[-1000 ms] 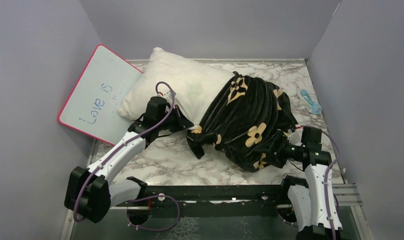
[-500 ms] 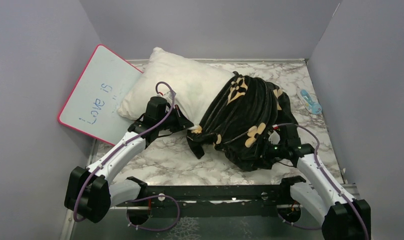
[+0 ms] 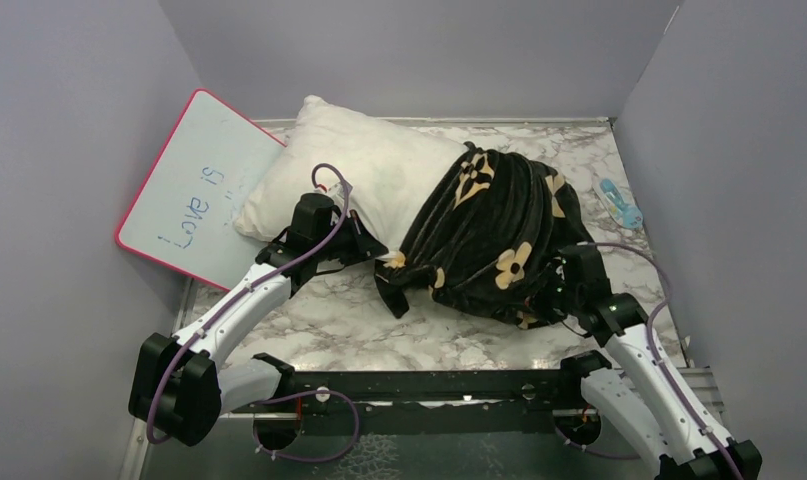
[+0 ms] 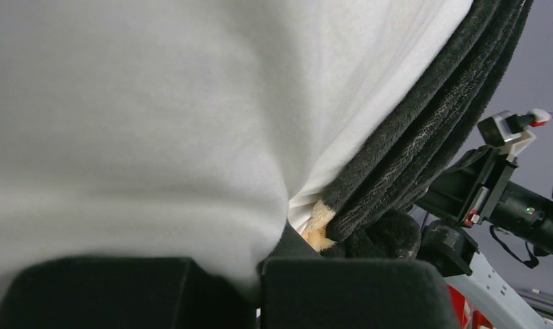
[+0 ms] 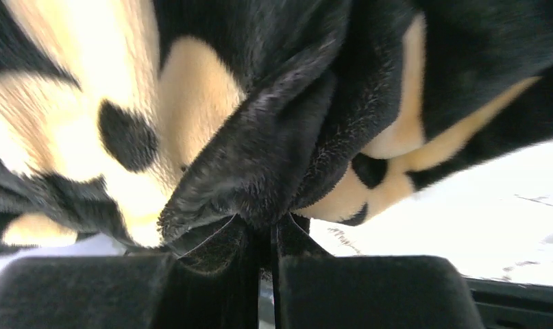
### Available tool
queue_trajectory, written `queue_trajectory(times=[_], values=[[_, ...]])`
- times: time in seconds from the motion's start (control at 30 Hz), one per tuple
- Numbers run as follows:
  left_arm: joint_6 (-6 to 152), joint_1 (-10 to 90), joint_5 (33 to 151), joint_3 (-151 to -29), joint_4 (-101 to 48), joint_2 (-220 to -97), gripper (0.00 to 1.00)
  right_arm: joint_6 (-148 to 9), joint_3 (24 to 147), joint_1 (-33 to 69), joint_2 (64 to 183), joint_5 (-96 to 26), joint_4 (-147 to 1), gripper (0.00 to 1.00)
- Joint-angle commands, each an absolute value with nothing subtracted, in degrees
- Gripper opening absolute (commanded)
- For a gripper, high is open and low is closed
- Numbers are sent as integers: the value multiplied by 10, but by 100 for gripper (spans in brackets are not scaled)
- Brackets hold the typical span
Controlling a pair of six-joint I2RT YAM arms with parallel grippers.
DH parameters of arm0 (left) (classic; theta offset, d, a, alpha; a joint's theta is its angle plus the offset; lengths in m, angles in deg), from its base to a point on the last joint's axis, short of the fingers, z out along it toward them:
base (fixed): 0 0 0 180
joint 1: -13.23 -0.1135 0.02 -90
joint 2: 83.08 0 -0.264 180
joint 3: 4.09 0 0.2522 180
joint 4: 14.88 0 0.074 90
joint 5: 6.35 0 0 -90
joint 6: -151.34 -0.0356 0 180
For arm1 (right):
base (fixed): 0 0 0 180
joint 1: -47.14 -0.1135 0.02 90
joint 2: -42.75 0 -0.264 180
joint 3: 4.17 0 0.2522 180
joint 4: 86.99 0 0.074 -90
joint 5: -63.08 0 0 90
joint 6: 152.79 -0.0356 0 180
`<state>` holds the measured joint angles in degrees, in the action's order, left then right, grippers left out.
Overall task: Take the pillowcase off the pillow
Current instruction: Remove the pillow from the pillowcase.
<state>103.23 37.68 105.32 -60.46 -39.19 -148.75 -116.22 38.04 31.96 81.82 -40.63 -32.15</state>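
Observation:
My right gripper has the black pillowcase's near edge. It will let go of that edge in the air (image 3: 577,338), higher up and farther to the right than it is now.
The plump off-white pillow (image 3: 359,170) lies at the back left of the table, its right half inside the bunched black pillowcase (image 3: 499,230) with tan flower motifs. My left gripper (image 3: 374,250) is at the pillow's near edge beside the pillowcase's open end. In the left wrist view it (image 4: 260,264) is shut, pinching white pillow fabric (image 4: 157,123), with the black pillowcase (image 4: 424,130) just to the right. My right gripper (image 3: 549,295) is at the pillowcase's near right edge. Seen from the right wrist, it (image 5: 270,233) is shut on a fold of black pillowcase (image 5: 260,157).
A pink-rimmed whiteboard (image 3: 194,190) leans against the left wall. A small blue object (image 3: 619,203) lies at the right on the marble table (image 3: 349,320). Grey walls close in three sides, and a black rail (image 3: 429,385) runs along the front edge.
My right arm swung in to the pillowcase's near right edge, and its gripper went from open to shut on a fold. The left arm has not moved.

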Motion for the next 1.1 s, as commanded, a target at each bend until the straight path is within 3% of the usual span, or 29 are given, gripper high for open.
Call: queue_trajectory(times=[0.0, 0.53, 0.8, 0.9, 1.07], values=[[1004, 366, 1031, -615, -425, -1466, 0, -1202, 426, 324, 816, -207, -225, 1], [994, 333, 1022, -618, -451, -1468, 0, -1337, 619, 324, 754, 145, -34, 1], [995, 332, 1030, -612, -447, -1465, 0, -1339, 638, 325, 732, 148, -6, 1], [995, 332, 1034, -611, -445, -1462, 0, -1285, 639, 324, 723, 135, -52, 9], [997, 332, 1053, -603, -430, -1462, 0, -1124, 624, 324, 725, -2, -174, 35]])
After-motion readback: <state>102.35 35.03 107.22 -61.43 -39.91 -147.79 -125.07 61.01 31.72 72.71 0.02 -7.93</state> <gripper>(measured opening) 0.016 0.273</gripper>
